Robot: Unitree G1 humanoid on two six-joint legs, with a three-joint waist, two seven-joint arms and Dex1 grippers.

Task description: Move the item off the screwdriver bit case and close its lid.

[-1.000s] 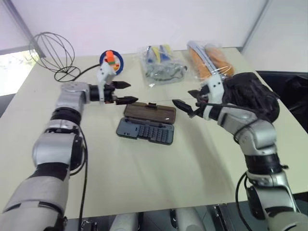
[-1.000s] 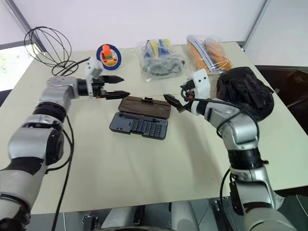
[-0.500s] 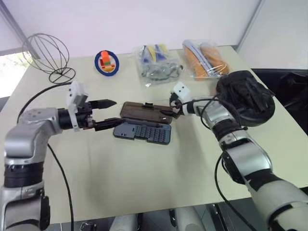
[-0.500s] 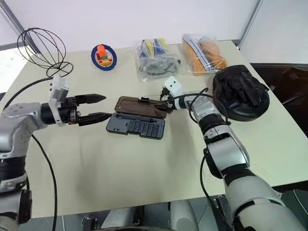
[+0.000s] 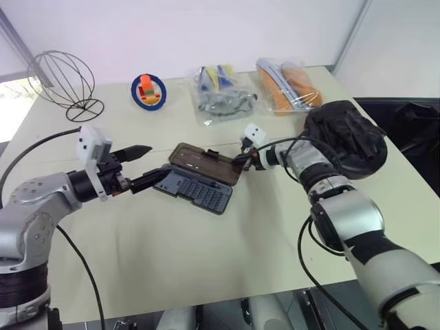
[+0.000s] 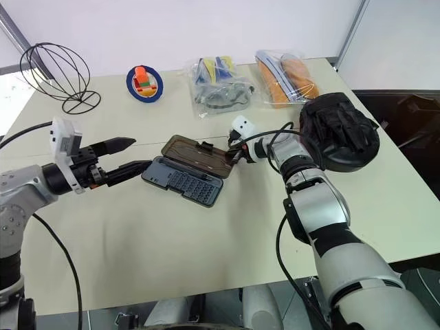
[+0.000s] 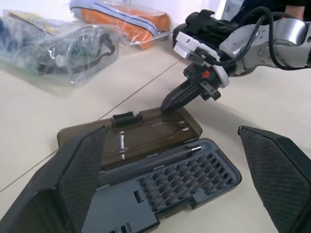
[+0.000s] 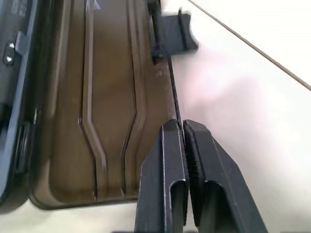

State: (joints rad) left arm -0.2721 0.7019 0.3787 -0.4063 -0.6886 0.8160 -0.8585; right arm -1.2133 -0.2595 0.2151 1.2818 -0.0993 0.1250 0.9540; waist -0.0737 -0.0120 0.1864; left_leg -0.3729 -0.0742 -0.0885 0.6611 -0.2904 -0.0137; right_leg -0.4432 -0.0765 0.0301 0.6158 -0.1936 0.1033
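The case is crooked and its tray is unheld, so the robot's right gripper will straighten the case by the lid, then regrip once the left gripper steadies the tray's end [image 6: 159, 175].
The screwdriver bit case [image 5: 198, 194] lies open in the middle of the table, its grey-blue tray of bits facing up. Its smoky-brown lid [image 5: 204, 162] lies back flat behind the tray. My right gripper [image 5: 241, 160] is shut on the lid's right-hand edge, which runs in between the fingers [image 8: 167, 160]. The item, a black padded mitt [image 5: 347, 135], rests at the table's right side, apart from the case. My left gripper [image 5: 152, 165] is open at the case's left end, one fingertip [image 5: 161, 177] close to the tray corner.
Along the far side stand a wire sphere [image 5: 60, 77], a blue ring holding an orange toy [image 5: 148, 90] and two clear bags of goods [image 5: 220, 93] [image 5: 289, 86]. The table [image 5: 206, 254] ends just right of the mitt.
My right gripper came down to the lid's edge and shut on it. The left arm drew back to the case's left end, still open. The case has swung slightly.
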